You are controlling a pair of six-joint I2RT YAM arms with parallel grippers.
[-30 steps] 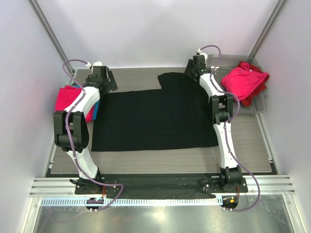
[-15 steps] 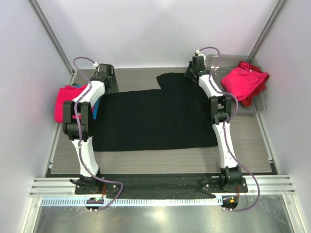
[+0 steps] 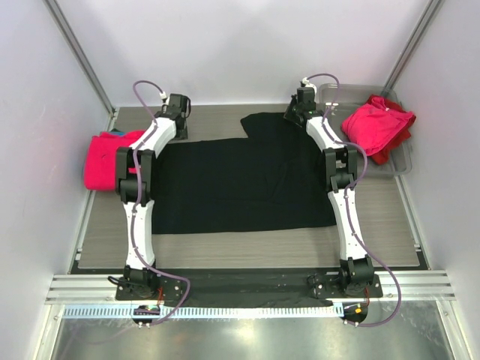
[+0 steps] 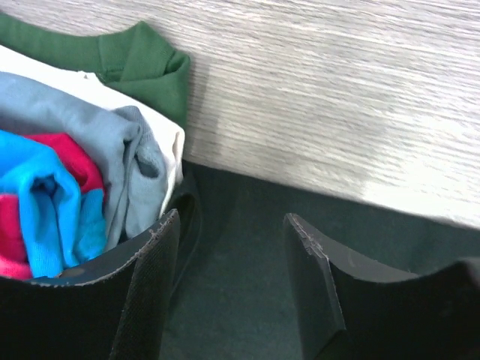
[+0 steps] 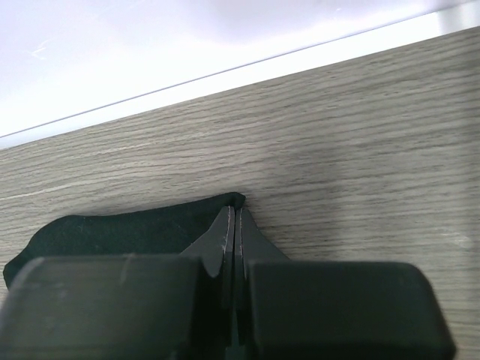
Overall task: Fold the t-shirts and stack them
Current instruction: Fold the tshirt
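Observation:
The corner of the black t-shirt bunches up against the folded stack, so the robot's left gripper will move toward the stack, pinch that raised fold (image 4: 193,217) and pull it clear.
A large black t-shirt (image 3: 240,184) lies spread flat on the table. My left gripper (image 3: 178,129) hovers at its far left corner. In the left wrist view this left gripper (image 4: 231,221) is open, with black cloth (image 4: 240,300) below the gap between its fingers. My right gripper (image 3: 298,114) sits at the far right sleeve. In the right wrist view the right gripper (image 5: 234,211) is shut on the shirt's edge (image 5: 112,229). Pink t-shirts (image 3: 101,157) lie folded at the left edge. More pink and red t-shirts (image 3: 379,124) are heaped at the far right.
A clear grey tray (image 3: 405,163) holds the right-hand heap. In the left wrist view a stack of folded cloth (image 4: 75,150), green, white, grey, blue and pink, lies just left of my finger (image 4: 150,292). Bare wooden tabletop (image 4: 337,97) stretches beyond the shirt.
My left gripper shifted just a little to the right, near the black shirt's far left corner, its jaws narrowing. My right gripper closed on the sleeve edge.

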